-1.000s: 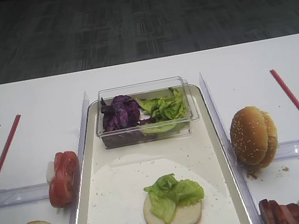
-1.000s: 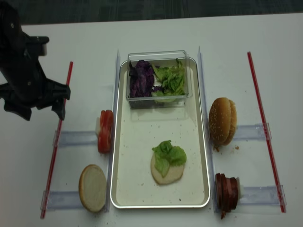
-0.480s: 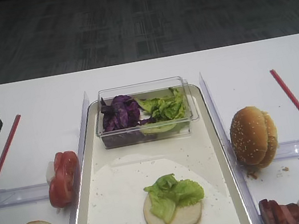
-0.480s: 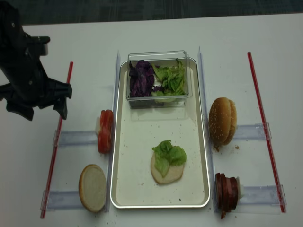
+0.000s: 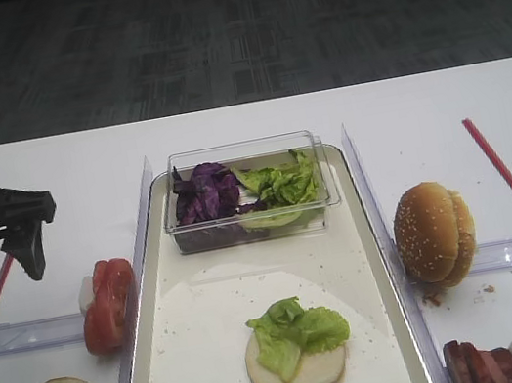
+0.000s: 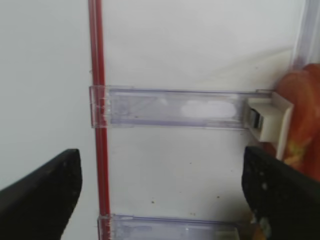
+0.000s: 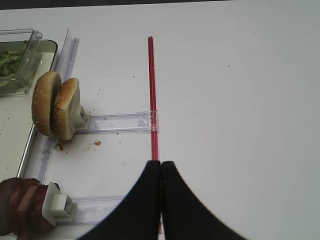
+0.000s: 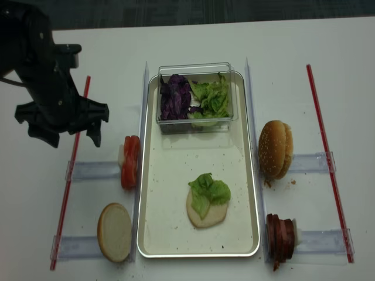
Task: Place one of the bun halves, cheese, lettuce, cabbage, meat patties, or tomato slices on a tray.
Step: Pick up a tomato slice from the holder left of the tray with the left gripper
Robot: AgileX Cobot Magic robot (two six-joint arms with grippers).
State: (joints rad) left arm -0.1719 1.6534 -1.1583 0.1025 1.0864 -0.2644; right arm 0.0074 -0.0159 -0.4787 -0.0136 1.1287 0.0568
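Observation:
Next, I close my left gripper on the far half of a tomato slice (image 8: 133,151) (image 6: 300,91) that stands beside the tray, above the pale bun half at the front.
The cream-white tray (image 8: 170,234) lies in the middle, with a pale bun half (image 5: 298,371) topped by lettuce (image 5: 295,328) on it. Tomato slices (image 8: 130,161) stand on edge just left of the tray. My left gripper (image 8: 70,139) hovers wide open to their upper left; in the left wrist view the left gripper (image 6: 162,190) holds nothing and the tomato slices (image 6: 300,115) sit at the right edge. My right gripper (image 7: 161,165) is shut and empty over a red strip. Sesame bun halves (image 7: 55,105) and meat patties (image 8: 280,237) stand right of the tray.
A clear plastic tub (image 5: 241,152) at the tray's far end holds purple cabbage (image 5: 205,193) and more lettuce (image 5: 283,185). Another pale bun half (image 8: 114,231) lies at the front left. Clear dividers (image 8: 94,171) and red strips (image 8: 328,158) flank the tray.
My left gripper has moved right, across the left red strip toward the tomato slices, still open. The food has not moved.

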